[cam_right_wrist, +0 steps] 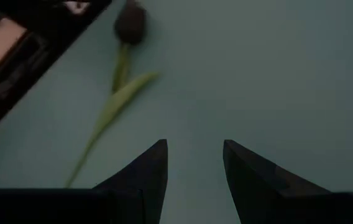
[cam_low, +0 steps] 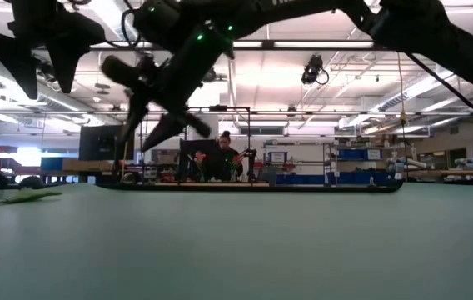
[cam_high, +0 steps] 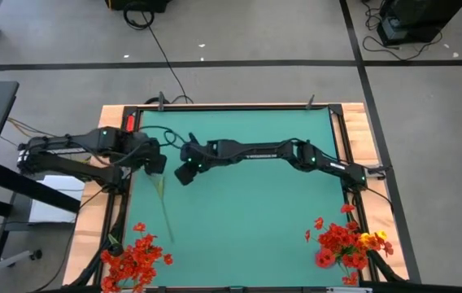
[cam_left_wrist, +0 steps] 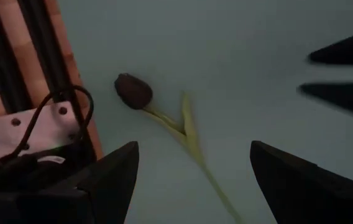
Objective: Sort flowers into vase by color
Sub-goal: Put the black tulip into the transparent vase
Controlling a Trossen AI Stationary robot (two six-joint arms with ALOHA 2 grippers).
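My left gripper is to close on the dark-headed flower, taking its stem [cam_high: 163, 198] [cam_left_wrist: 199, 162] just below the leaf and leaving the end of the bare stem to hang free.
A dark-headed flower [cam_left_wrist: 133, 91] with a pale green stem and two leaves lies flat on the teal table [cam_high: 247, 212], near its left edge. It also shows in the high view, flower [cam_high: 164, 207], and in the right wrist view, flower [cam_right_wrist: 128, 26]. My left gripper [cam_left_wrist: 194, 149] hovers open above the flower, with a finger on either side of the stem and touching nothing. In the high view it is at left gripper [cam_high: 156, 165]. My right gripper [cam_right_wrist: 194, 144] is open too. It hangs in the air just right of the left one, at right gripper [cam_high: 184, 173].
A bunch of red-orange flowers [cam_high: 133, 259] stands at the near left corner. A red bunch with some yellow heads [cam_high: 346, 244] stands at the near right corner. A wooden border and black rails [cam_left_wrist: 21, 56] run along the left edge. A person [cam_low: 224, 158] sits beyond the far edge.
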